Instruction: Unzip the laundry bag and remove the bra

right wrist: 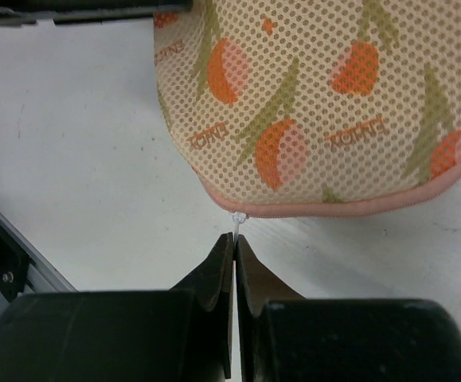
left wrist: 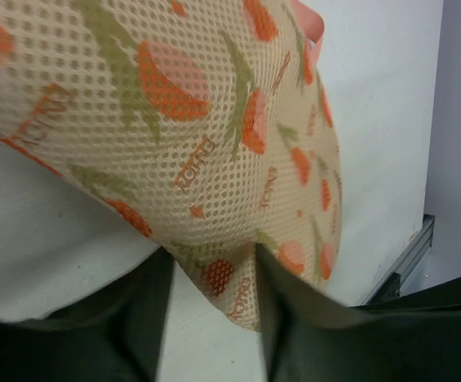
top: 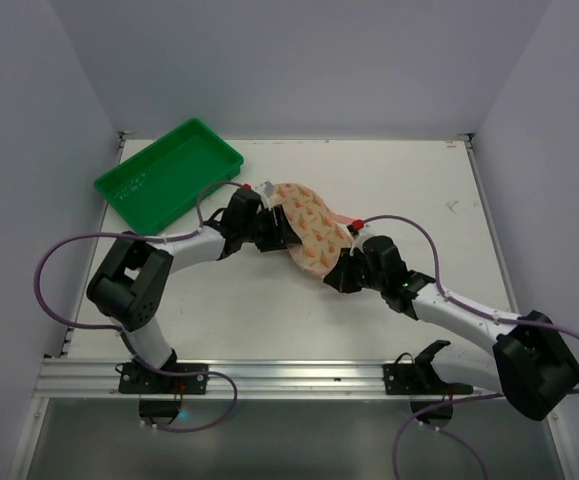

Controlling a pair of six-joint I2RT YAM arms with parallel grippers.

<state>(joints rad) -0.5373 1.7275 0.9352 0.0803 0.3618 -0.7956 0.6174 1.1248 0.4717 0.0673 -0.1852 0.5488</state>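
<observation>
My left gripper is opening at the mesh, away from the pink zip trim; next it should grip the trim's end (right wrist: 220, 199), steadying it before my right gripper unzips.
The laundry bag (top: 309, 225) lies in the middle of the table, cream mesh with orange print and pink zip trim (right wrist: 334, 208). My left gripper (top: 274, 228) is opening at its left edge: in the left wrist view the mesh of the bag (left wrist: 214, 119) shows between the parted fingers of the gripper (left wrist: 214, 318). My right gripper (top: 344, 272) is at the bag's near end. In the right wrist view the gripper (right wrist: 236, 239) is shut on the small white zip pull (right wrist: 236, 221) under the bag (right wrist: 326, 103). The zip looks closed. The bra is hidden.
A green plastic tray (top: 169, 172) stands at the back left, beside the left arm. A pink loop (top: 354, 222) sticks out of the bag's right side. The metal rail (top: 269, 375) runs along the near table edge. White walls enclose three sides.
</observation>
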